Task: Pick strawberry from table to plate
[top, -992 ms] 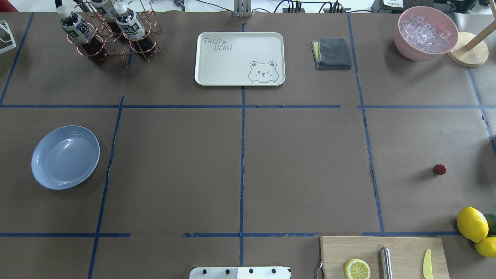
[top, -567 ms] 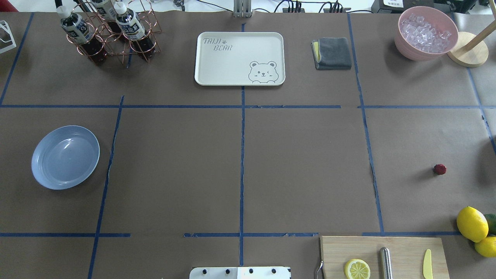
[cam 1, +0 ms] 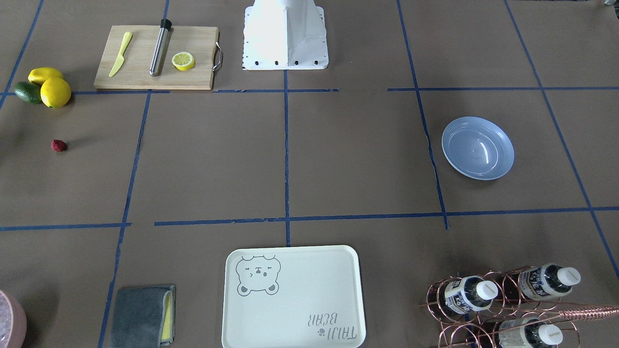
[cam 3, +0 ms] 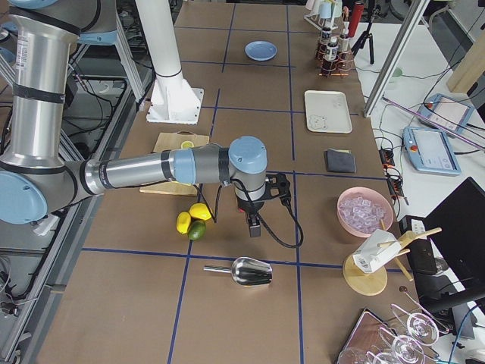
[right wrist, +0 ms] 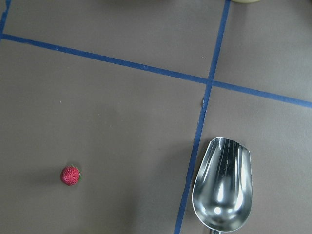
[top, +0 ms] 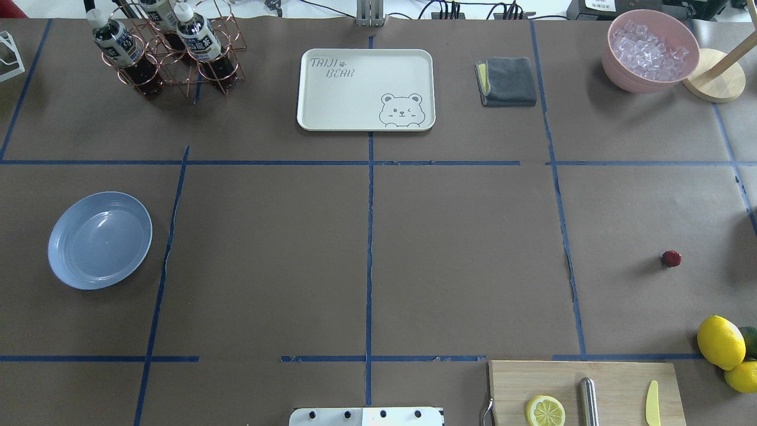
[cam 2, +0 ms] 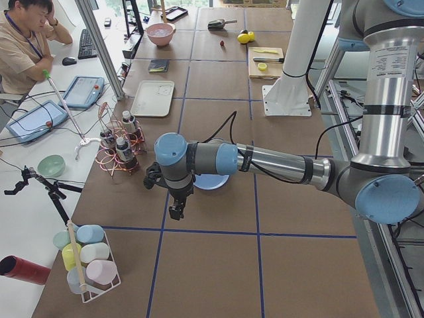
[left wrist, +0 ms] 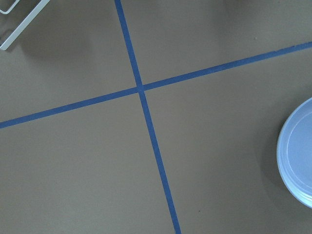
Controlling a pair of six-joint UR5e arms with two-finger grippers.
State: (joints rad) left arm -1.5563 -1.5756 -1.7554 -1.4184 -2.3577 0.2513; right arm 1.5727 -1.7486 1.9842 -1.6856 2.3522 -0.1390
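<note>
I need to next move my left gripper to the light-blue plate's rim [cam 1: 512,145] [left wrist: 279,163], on the side farthest from the strawberry, and close it there.
The strawberry [top: 671,258] is a tiny dark-red berry lying alone on the brown table [top: 461,248] at the right side, also seen in the front-facing view [cam 1: 58,145] and low left in the right wrist view [right wrist: 70,175]. The light-blue plate [top: 99,239] sits empty at the far left; its edge shows in the left wrist view [left wrist: 297,156]. My left gripper [cam 2: 175,212] hangs just off the plate's outer side. My right gripper [cam 3: 254,227] hangs beyond the lemons, above the strawberry's area. Both show only in side views, so I cannot tell if they are open or shut.
Two lemons [top: 720,342] and an avocado lie near the strawberry. A cutting board [top: 585,391] holds a lemon slice, a rod and a knife. A metal scoop [right wrist: 223,185] lies beyond the tape line. The bear tray [top: 365,89], cloth, ice bowl [top: 650,50] and bottle rack [top: 168,47] line the far edge.
</note>
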